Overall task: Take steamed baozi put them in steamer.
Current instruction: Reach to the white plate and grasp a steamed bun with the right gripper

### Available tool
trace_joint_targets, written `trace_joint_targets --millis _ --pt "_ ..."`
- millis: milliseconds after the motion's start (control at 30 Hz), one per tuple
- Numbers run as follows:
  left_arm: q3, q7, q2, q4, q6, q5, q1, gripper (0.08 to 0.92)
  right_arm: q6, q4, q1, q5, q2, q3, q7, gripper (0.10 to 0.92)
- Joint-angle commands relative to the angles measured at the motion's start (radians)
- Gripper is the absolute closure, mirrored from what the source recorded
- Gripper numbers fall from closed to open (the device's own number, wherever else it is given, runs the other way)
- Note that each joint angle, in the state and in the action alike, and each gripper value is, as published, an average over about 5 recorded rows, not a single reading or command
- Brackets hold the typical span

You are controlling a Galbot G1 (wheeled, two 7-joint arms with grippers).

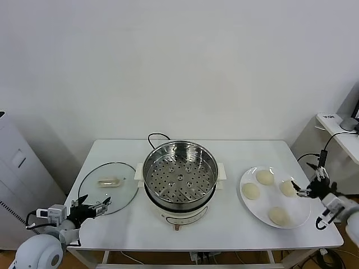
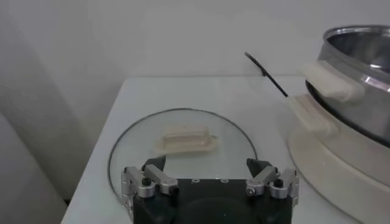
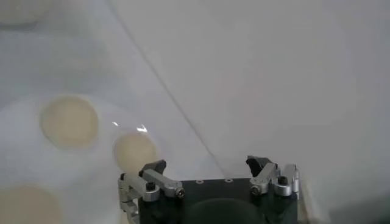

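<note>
I will close my right gripper around the baozi (image 1: 265,177) (image 3: 135,152) nearest the plate's far edge, the one closest to the wall.
The steamer (image 1: 180,175), a shiny steel pot with a perforated tray on a white base, stands mid-table with nothing inside. Several pale baozi lie on a white plate (image 1: 263,204) to its right, among them one (image 1: 288,188) nearest my right gripper (image 1: 304,192). That gripper hovers open at the plate's right rim, with nothing between its fingers. In the right wrist view, baozi (image 3: 69,122) (image 3: 134,151) lie to the left of the open right gripper (image 3: 207,165). My left gripper (image 1: 92,208) waits open at the table's front left; the left wrist view shows the left gripper (image 2: 207,167) and the steamer (image 2: 359,79).
A round glass lid (image 1: 108,188) with a pale handle (image 2: 186,139) lies flat left of the steamer, just ahead of my left gripper. A black cord (image 1: 157,136) loops behind the pot. A white cabinet (image 1: 17,168) stands at left, another table (image 1: 336,126) at right.
</note>
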State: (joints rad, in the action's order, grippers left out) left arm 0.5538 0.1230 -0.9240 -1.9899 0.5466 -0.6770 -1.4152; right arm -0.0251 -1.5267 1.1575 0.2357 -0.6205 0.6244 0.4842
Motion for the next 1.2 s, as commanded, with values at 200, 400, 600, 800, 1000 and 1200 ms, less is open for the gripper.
trace_joint_targets --millis 200,400,600,800,1000,1200 --pt "0.005 -0.021 0.000 -0.001 0.024 0.023 0.007 0.177 -0.083 0.370 -0.710 -0.012 0.149 -0.653 0.456 0.203" --pt "0.003 -0.027 -0.003 0.000 0.031 0.029 0.007 0.177 -0.103 0.514 -0.969 -0.080 0.108 -0.929 0.553 0.203" --pt "-0.003 -0.032 -0.005 0.001 0.037 0.045 0.012 0.177 -0.134 0.640 -1.137 -0.086 0.007 -1.108 0.623 0.203" --pt "-0.009 -0.032 -0.004 0.004 0.045 0.049 0.018 0.177 -0.153 0.731 -1.206 -0.065 -0.095 -1.197 0.660 0.203" --pt "-0.011 -0.035 0.003 0.009 0.047 0.050 0.022 0.177 -0.197 0.818 -1.212 -0.001 -0.193 -1.193 0.663 0.203" --pt "-0.014 -0.038 0.006 0.008 0.051 0.049 0.026 0.177 -0.220 0.868 -1.199 0.068 -0.243 -1.186 0.666 0.203"
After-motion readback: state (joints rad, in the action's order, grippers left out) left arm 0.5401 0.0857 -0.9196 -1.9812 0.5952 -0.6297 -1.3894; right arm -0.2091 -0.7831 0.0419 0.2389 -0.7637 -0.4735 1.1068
